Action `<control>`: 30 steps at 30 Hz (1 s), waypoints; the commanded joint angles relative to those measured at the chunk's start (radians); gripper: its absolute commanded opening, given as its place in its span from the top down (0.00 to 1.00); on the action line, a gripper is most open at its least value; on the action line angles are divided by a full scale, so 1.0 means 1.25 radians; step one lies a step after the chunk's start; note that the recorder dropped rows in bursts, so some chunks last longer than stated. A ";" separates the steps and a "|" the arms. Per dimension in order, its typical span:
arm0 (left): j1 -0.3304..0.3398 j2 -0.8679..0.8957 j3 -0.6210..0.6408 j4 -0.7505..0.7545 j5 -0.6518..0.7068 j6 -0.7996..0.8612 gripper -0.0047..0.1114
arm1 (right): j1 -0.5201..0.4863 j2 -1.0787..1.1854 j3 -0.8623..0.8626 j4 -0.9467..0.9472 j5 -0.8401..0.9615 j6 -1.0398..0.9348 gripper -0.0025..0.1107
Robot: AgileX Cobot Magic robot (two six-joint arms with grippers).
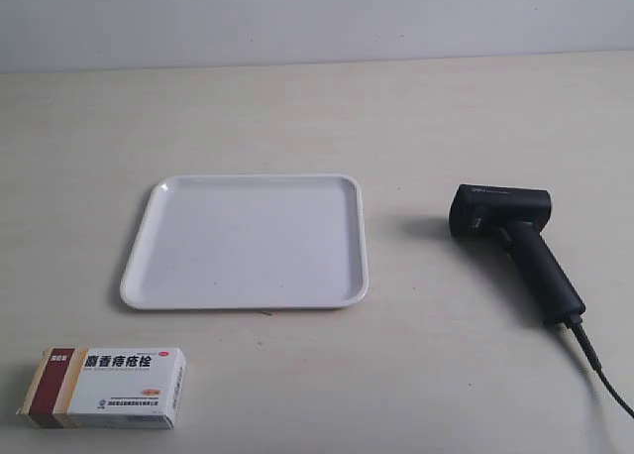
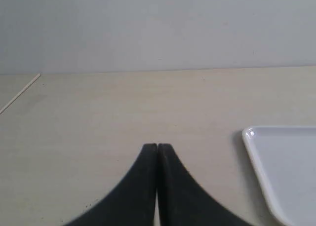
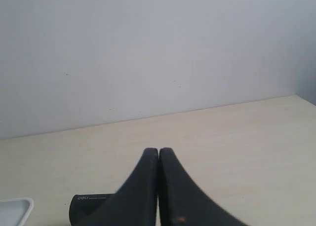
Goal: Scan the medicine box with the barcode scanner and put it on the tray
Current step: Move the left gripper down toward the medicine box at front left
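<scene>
The robot's left gripper needs to go next to the white medicine box and close across its tan band (image 1: 70, 385), beside the box's dark red end.
The white medicine box (image 1: 107, 387), with its dark red and tan band at one end, lies flat near the front edge at the exterior view's left. The white rectangular tray (image 1: 248, 241) sits in the middle with nothing on it; one corner of it shows in the left wrist view (image 2: 284, 167) and a sliver in the right wrist view (image 3: 15, 211). The black barcode scanner (image 1: 515, 244) lies on its side at the exterior view's right, cable trailing off the frame. Its head (image 3: 91, 208) peeks out behind my right gripper (image 3: 158, 150), which is shut and holds nothing. My left gripper (image 2: 157, 146) is shut too, over bare table.
The pale wooden table (image 1: 317, 117) meets a plain white wall at the back. The scanner's black cable (image 1: 602, 370) runs toward the front right corner. Neither arm shows in the exterior view.
</scene>
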 commanded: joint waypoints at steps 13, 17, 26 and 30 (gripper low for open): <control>0.000 -0.005 0.001 0.000 -0.002 0.000 0.94 | -0.004 -0.005 0.003 -0.006 -0.002 -0.006 0.97; 0.000 -0.005 0.001 -0.006 -0.012 -0.010 0.94 | -0.004 -0.005 0.003 -0.006 -0.002 -0.006 0.97; 0.000 0.010 -0.084 -0.130 -0.308 -0.258 0.96 | -0.004 -0.005 0.003 0.156 -0.011 -0.002 0.97; -0.001 0.167 -0.257 -0.105 -0.121 -0.181 0.96 | -0.004 -0.005 0.003 0.158 -0.011 -0.004 0.97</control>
